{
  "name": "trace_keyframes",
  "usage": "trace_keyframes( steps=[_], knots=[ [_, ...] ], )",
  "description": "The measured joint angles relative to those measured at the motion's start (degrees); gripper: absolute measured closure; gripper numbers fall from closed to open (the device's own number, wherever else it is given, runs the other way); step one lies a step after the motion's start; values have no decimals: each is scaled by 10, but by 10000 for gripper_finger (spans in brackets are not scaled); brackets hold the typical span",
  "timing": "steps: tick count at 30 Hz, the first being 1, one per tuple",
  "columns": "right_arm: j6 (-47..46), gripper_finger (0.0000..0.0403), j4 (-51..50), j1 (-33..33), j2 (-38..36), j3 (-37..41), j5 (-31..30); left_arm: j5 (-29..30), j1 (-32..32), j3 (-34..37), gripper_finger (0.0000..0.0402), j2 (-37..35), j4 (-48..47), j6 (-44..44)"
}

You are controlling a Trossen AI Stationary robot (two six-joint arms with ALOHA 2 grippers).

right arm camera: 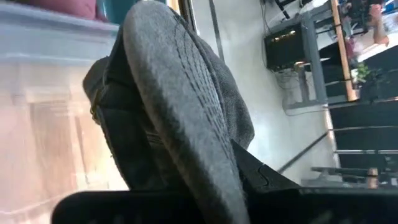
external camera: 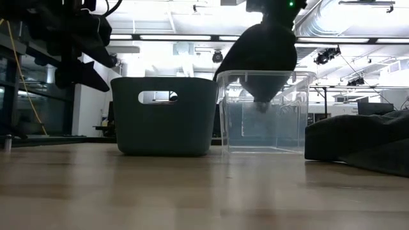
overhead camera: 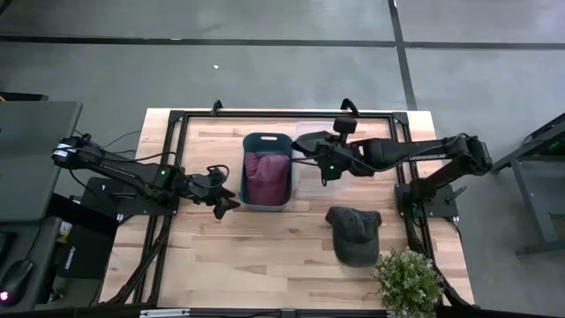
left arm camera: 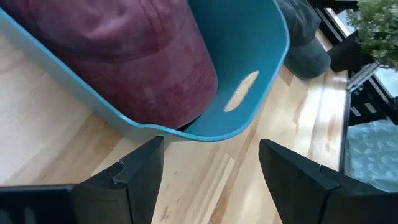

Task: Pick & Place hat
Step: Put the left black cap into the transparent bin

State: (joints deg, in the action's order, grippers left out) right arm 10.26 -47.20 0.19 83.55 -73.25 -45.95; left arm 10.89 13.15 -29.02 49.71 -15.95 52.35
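The robot's right gripper will let go of the dark grey hat, now hanging over the clear bin, inside the clear bin (overhead camera: 312, 149), on the side towards the teal bin.
A dark grey hat (external camera: 265, 54) hangs from my right gripper (overhead camera: 327, 166) over the clear bin (external camera: 265, 112); its lowest part dips inside the bin's walls. In the right wrist view, its stitched brim (right arm camera: 180, 106) fills the picture. A second grey hat (overhead camera: 355, 234) lies flat on the table near the right edge. A maroon hat (overhead camera: 267, 175) lies in the teal bin (overhead camera: 250, 141). My left gripper (overhead camera: 225, 203) is open and hovers by the teal bin's near left corner, touching nothing; its fingers (left arm camera: 140, 171) frame the bin's rim. My right gripper (right arm camera: 205, 199) is shut on the dark grey hat, with the brim (right arm camera: 214, 168) pinched between the two fingers. It comes from above, over the clear bin. The hat hangs below the fingers, lifted clear, crown end lowest (external camera: 259, 102), inside the bin above its floor.
The teal bin and the clear bin (overhead camera: 309, 141) stand side by side at the table's far middle. A potted plant (overhead camera: 408, 281) stands at the near right corner, close to the lying hat. Bare wood spreads across the near left part of the table (overhead camera: 229, 256).
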Motion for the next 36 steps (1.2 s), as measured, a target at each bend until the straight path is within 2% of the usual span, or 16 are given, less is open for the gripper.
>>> trace_keyframes(
  steps=[12, 15, 21, 27, 31, 36],
  knots=[
    [-3, 398, -10, -17, 45, 0, 53, 28, 0, 1, 156, 0, -8, -15],
    [-13, 398, -11, -24, 65, 0, 55, 25, 0, 31, 156, -6, 51, -32],
    [-19, 398, -9, -30, 76, 0, 54, 27, 0, 141, 156, -25, 218, -66],
    [-23, 398, -15, -41, 73, 0, 52, -13, -1, 223, 156, -45, 405, -100],
    [-23, 398, -24, -51, 73, 0, 34, -48, -1, 244, 156, -47, 450, -163],
    [0, 398, -23, -51, 73, 0, 7, -111, -1, 244, 156, -47, 459, -184]
  ],
)
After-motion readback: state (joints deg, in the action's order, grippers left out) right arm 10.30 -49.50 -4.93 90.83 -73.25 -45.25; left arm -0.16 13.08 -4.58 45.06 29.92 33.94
